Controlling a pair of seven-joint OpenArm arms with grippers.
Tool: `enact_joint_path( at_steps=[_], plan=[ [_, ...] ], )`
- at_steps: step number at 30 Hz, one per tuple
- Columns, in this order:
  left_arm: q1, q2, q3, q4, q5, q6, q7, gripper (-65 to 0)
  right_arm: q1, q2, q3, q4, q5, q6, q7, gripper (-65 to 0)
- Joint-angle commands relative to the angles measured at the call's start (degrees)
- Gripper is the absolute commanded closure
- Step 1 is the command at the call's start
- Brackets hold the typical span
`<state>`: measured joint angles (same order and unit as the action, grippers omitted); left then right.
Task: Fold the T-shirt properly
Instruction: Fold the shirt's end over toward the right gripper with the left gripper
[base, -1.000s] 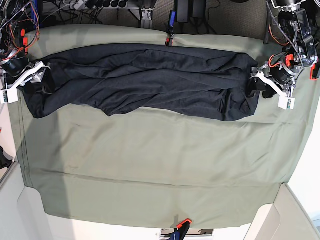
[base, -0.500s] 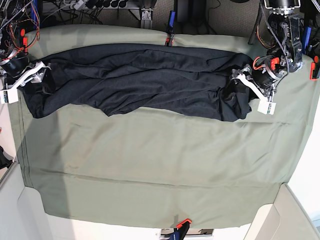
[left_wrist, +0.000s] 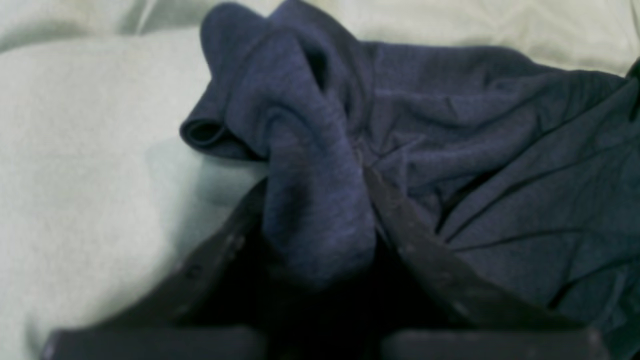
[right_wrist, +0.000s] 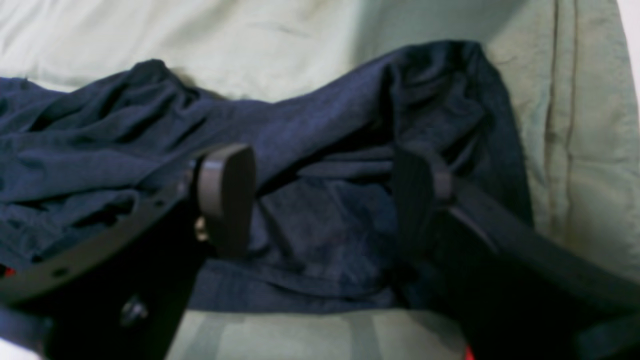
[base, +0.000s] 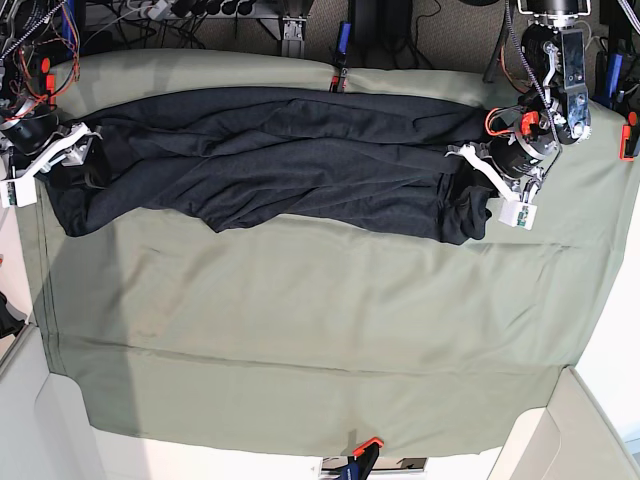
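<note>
The robot's left gripper needs to release the T-shirt's gathered fold on the T-shirt's wrinkled part (base: 197, 183) behind the pointed bulge of its front edge.
The dark charcoal T-shirt (base: 280, 150) lies bunched in a long wrinkled band across the back of the table. My left gripper (base: 474, 190) is at its right end, shut on a gathered fold of the fabric. In the left wrist view the gripper (left_wrist: 315, 200) pinches that fold of the shirt (left_wrist: 500, 150), which rises a little off the cloth. My right gripper (base: 58, 165) is at the shirt's left end. In the right wrist view it (right_wrist: 320, 200) is open, its pads (right_wrist: 225, 195) spread over the shirt (right_wrist: 100, 150).
An olive-green cloth (base: 300, 330) covers the table. A clamp (base: 340, 75) holds it at the back edge and another (base: 365, 447) at the front. Cables and electronics (base: 30, 50) crowd the back left corner. Pale panels (base: 540, 440) stand at the front corners.
My left gripper has moved leftward in the base view, dragging the shirt's right end inward so the band is shorter. The right arm has not moved.
</note>
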<state>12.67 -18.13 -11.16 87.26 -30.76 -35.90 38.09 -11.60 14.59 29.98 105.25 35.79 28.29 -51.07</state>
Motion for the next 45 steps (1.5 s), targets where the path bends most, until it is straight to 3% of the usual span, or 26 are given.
enact_joint_path(
  at_steps=[1, 5, 9, 14, 17, 20, 26, 41, 42, 45],
  plan=[
    [0.52, 0.15, 0.61, 0.39, 0.50, -2.58, 4.07, 0.0, 0.33, 0.81, 0.28, 0.79, 0.85, 0.22, 1.55, -42.4],
    [0.52, 0.17, -1.77, 4.66, 1.55, -2.49, 6.43, 0.0, 0.28, 0.83, 0.28, 0.79, 0.61, 0.22, 1.53, -42.4],
    [1.84, 0.17, -1.46, 14.56, -4.39, -4.10, 13.20, 0.0, 0.31, 0.81, 0.28, 0.79, 0.68, 0.22, 1.99, -42.4],
    [5.49, 0.22, 3.37, 26.43, -4.44, -3.82, 12.87, 0.0, 0.28, 0.81, 0.28, 0.79, 0.61, 0.22, 1.73, -42.4],
    [5.42, 1.51, 7.74, 28.39, -1.16, -2.67, 12.35, 0.0, 0.26, 0.81, 0.28, 0.79, 0.63, 0.22, 1.29, -42.4],
    [4.81, 4.39, 12.13, 28.37, 3.15, -2.58, 10.05, 0.0, 0.28, 0.81, 0.28, 0.79, 0.66, 0.22, 1.31, -42.4],
    [0.70, 11.78, 18.21, 25.07, 11.61, 1.01, 9.22, 0.0, 0.26, 0.83, 0.28, 0.79, 0.63, 0.22, 1.22, -42.4],
    [-8.79, 27.10, 22.56, 6.73, 13.73, 2.32, 9.38, 0.0, 0.28, 0.85, 0.28, 0.79, 0.42, 0.22, 1.09, -42.4],
    [-9.20, 27.13, 22.56, 6.27, 13.73, 2.29, 9.38, 0.0, 0.28, 0.85, 0.28, 0.79, -0.15, -0.02, 1.14, -42.4],
    [-9.81, 27.13, 22.64, 4.72, 13.66, 2.27, 9.49, 0.0, 0.31, 0.98, 0.59, 0.79, -3.65, -5.05, 2.38, -42.4]
  ],
)
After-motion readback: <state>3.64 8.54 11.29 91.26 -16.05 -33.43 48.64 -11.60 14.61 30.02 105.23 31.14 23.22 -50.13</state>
